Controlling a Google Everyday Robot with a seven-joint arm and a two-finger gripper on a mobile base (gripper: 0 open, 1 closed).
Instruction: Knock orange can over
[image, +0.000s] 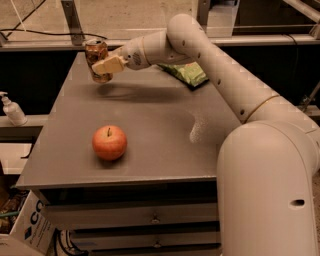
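My gripper is going to release the orange can on the grey table (149, 96) between the apple and the green snack bag.
The orange can (95, 56) is held just above the far left corner of the grey table (150, 130), roughly upright, with its silver top showing. My gripper (108, 65) is right against the can's right side and overlaps its lower half in the camera view. The arm reaches in from the right across the back of the table.
A red-orange apple (109, 142) sits on the near left part of the table. A green crinkly snack bag (189, 73) lies at the back behind the arm. A white pump bottle (12, 109) stands on a ledge off the table's left edge.
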